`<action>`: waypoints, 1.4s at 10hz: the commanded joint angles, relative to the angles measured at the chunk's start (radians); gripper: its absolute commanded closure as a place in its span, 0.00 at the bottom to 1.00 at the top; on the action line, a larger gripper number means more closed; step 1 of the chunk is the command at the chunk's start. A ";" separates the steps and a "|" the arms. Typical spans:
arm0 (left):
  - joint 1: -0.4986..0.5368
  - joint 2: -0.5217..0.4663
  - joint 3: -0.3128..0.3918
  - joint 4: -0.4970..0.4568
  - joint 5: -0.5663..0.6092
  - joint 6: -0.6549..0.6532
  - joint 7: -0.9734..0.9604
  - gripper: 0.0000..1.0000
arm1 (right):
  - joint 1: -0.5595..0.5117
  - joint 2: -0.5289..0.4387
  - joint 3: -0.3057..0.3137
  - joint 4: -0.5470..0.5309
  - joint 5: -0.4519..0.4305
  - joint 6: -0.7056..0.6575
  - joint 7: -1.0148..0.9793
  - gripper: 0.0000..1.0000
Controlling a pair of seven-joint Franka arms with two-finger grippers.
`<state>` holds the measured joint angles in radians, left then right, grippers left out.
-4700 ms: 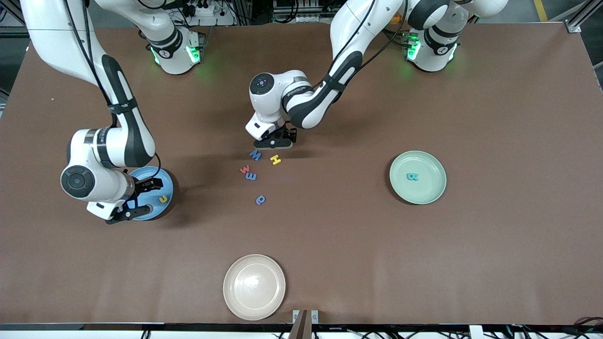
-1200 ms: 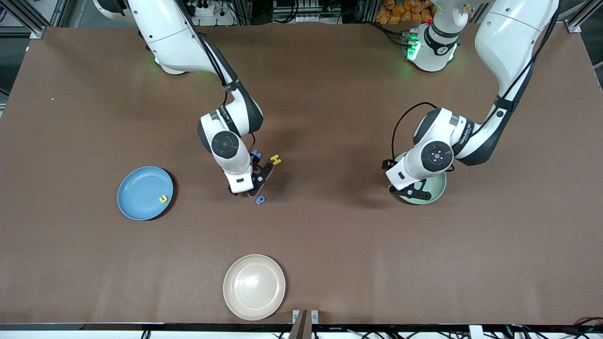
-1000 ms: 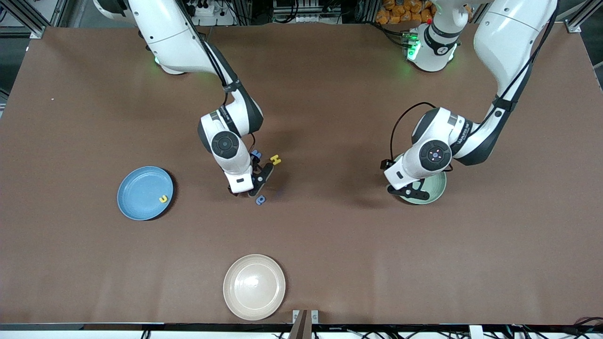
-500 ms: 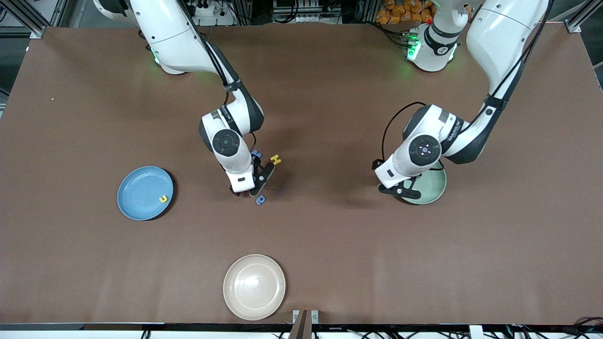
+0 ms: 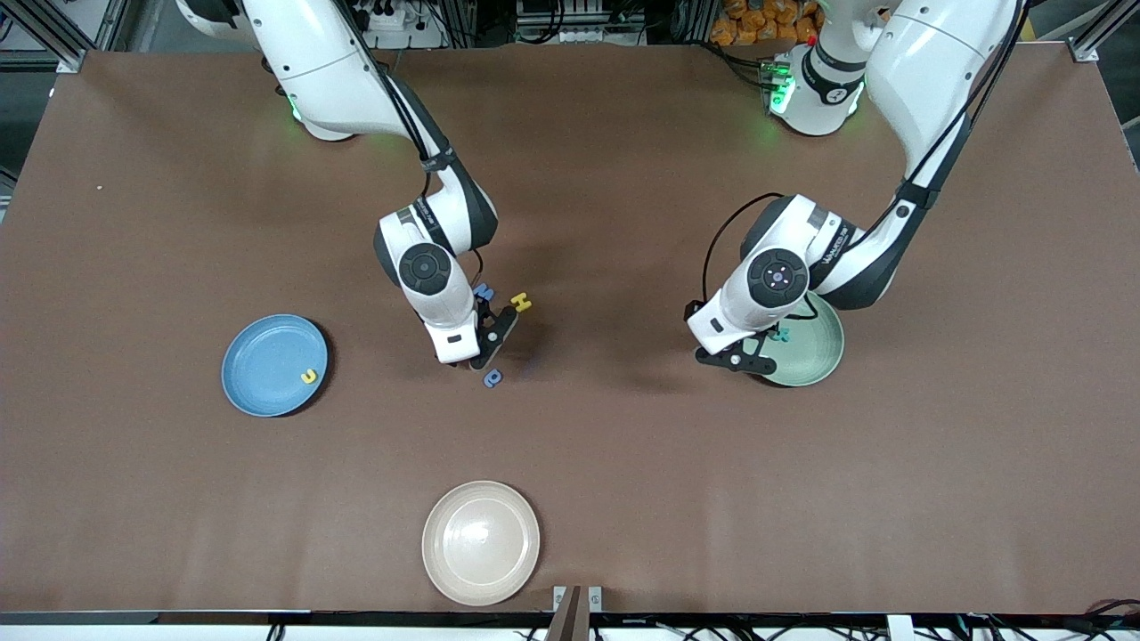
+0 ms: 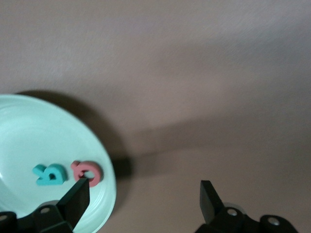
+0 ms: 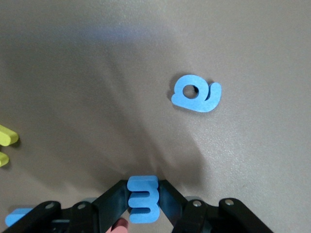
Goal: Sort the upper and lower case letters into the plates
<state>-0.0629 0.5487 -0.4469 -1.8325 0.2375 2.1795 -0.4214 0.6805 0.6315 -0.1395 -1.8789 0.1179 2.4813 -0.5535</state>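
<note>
Next, my right gripper releases the blue letter m, now held low over the table's middle, near the middle of the blue plate (image 5: 282, 369), next to the yellow letter.
My right gripper (image 5: 485, 345) is shut on a blue letter m (image 7: 143, 199), low over the table in the middle. Around it lie a yellow H (image 5: 521, 303), a blue W (image 5: 484, 291) and a small rounded blue letter (image 5: 492, 378), which also shows in the right wrist view (image 7: 196, 93). The blue plate (image 5: 267, 356) holds a yellow letter (image 5: 308, 376). The mint green plate (image 5: 810, 356) holds a teal letter (image 6: 50, 174) and a red letter (image 6: 87, 174). My left gripper (image 5: 735, 356) is open and empty over the table, just beside that plate's rim (image 6: 109, 194).
A cream-white plate (image 5: 481, 543) sits near the table's front edge, nearer to the front camera than the letters. A red letter's tip (image 7: 118, 225) shows beside my right gripper's fingers. Bare brown table lies between the letters and the mint plate.
My left gripper has moved off the mint plate toward the middle of the table. My right gripper has stayed on the blue m, almost still.
</note>
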 commanded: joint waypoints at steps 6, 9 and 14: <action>-0.181 0.143 0.013 0.188 0.091 -0.003 -0.164 0.00 | -0.114 -0.136 -0.184 -0.009 0.016 -0.113 0.041 1.00; -0.238 0.152 0.013 0.234 0.092 -0.003 -0.230 0.00 | -0.153 -0.138 -0.302 -0.009 0.009 -0.188 0.038 1.00; -0.328 0.172 0.016 0.271 0.095 0.126 -0.240 0.00 | -0.268 -0.124 -0.311 -0.011 0.009 -0.254 0.014 0.01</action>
<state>-0.3397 0.7046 -0.4400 -1.5905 0.2955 2.2768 -0.6330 0.4272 0.5126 -0.4562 -1.8860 0.1179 2.2346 -0.5251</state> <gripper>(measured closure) 0.000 0.524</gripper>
